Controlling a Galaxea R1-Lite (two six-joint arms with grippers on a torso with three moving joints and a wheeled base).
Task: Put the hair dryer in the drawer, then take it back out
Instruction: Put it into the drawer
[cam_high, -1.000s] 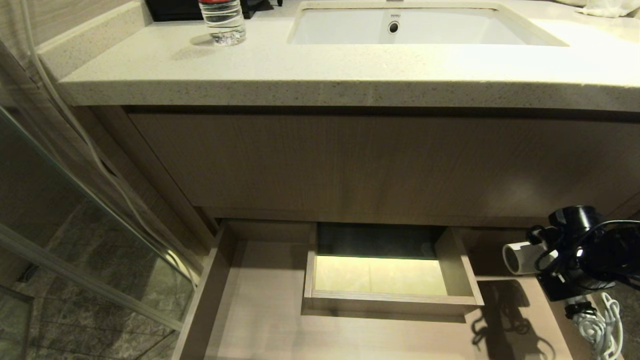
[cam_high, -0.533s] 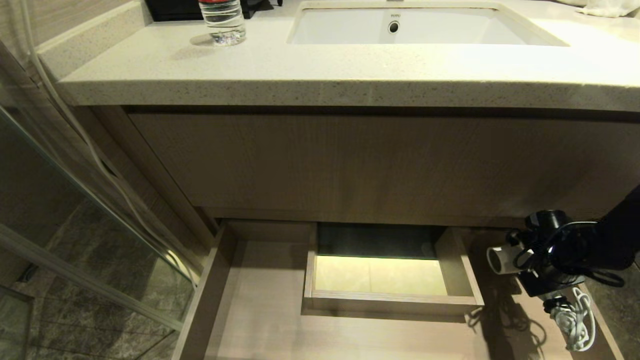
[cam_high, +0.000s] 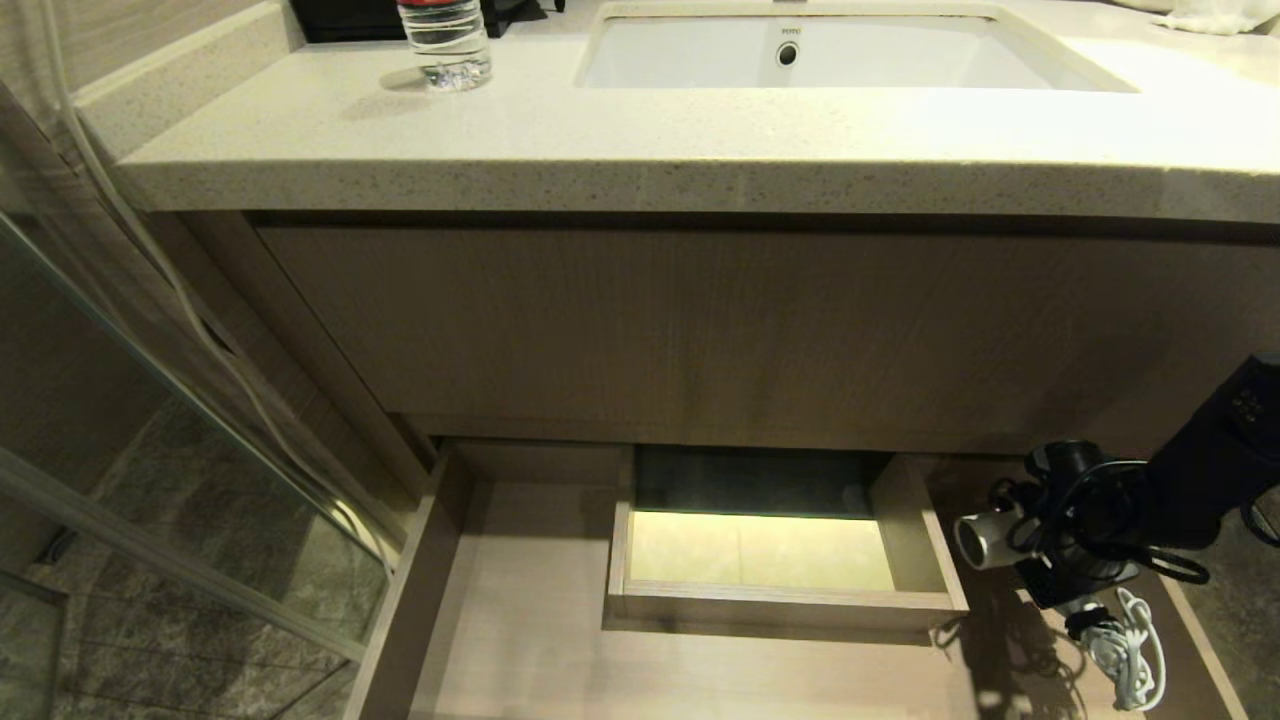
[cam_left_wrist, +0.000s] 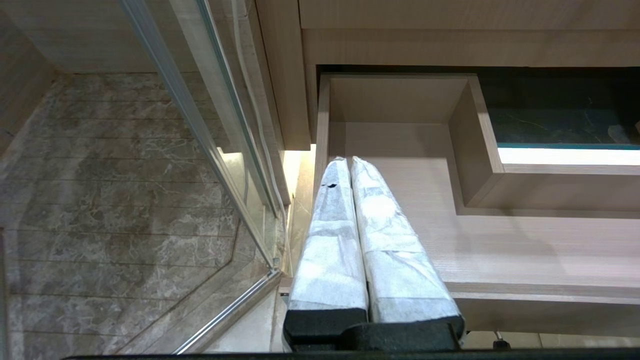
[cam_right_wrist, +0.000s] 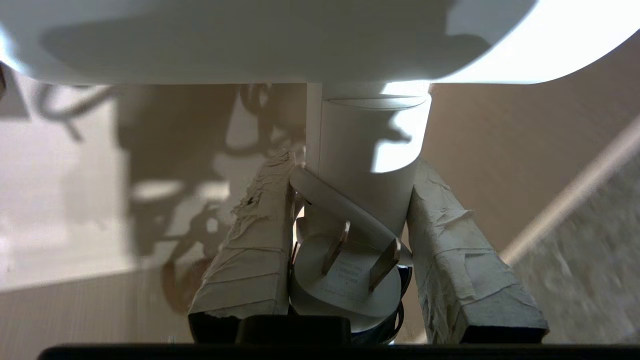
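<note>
The robot's right gripper needs to let go of the hair dryer on the drawer's bottom beneath it (cam_high: 1015, 586), against the boxed cutout.
The drawer (cam_high: 520, 620) stands pulled open below the vanity, showing its pale wood floor and a boxed cutout (cam_high: 785, 600) in the middle. My right gripper (cam_right_wrist: 352, 165) is shut on the handle of the white hair dryer (cam_right_wrist: 370, 145), and the plug (cam_right_wrist: 345, 280) sits between the taped fingers. In the head view the dryer's barrel (cam_high: 985, 540) points left over the drawer's right part, with the coiled cord (cam_high: 1125, 650) hanging below it. My left gripper (cam_left_wrist: 345, 162) is shut and empty, above the drawer's left wall (cam_left_wrist: 322, 120).
A clear bottle with a red label (cam_high: 445, 45) stands on the countertop (cam_high: 640, 150) beside the sink (cam_high: 840, 55). A white cloth (cam_high: 1215, 15) lies at the back right. A glass shower door (cam_high: 180, 480) flanks the drawer's left. A taller wood panel (cam_high: 760, 320) rises behind.
My right arm has carried the hair dryer left and down, from beside the drawer's right edge to over its right part. The cord has followed. The left arm has stayed still.
</note>
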